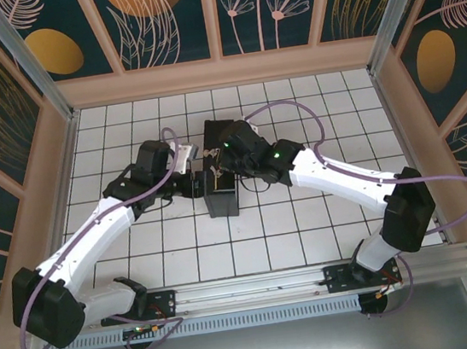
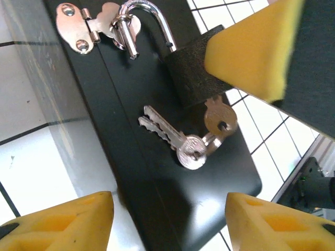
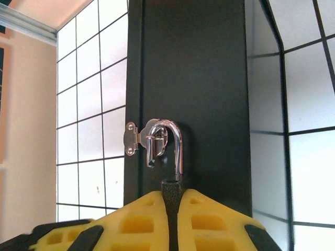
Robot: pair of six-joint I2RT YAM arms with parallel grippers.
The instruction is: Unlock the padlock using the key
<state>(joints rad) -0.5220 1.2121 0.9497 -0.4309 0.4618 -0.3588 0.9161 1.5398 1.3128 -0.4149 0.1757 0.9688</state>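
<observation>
I should use my right gripper to set the padlock down and release it on the white tiled floor [image 1: 289, 175], beside the near end of the black box.
The padlock [image 3: 170, 191] has a dark textured body and a shiny U-shaped shackle. It hangs on the hasp [image 3: 137, 138] of a black box [image 3: 209, 78]. One shackle leg is out of the body, so the lock is open. My right gripper [image 3: 171, 201] is shut on the padlock body. In the left wrist view, the key [image 2: 220, 119] sticks in the bottom of the padlock [image 2: 191, 78]. Two spare keys [image 2: 167, 133] on its ring lie on the box. My left gripper [image 2: 167, 209] is open just below the keys with nothing between its fingers.
The black box [image 1: 224, 200] lies on the white tiled floor [image 1: 310, 233] at the middle, with both arms meeting at it. Patterned walls enclose the floor on three sides, and a metal rail [image 1: 257, 290] runs along the near edge.
</observation>
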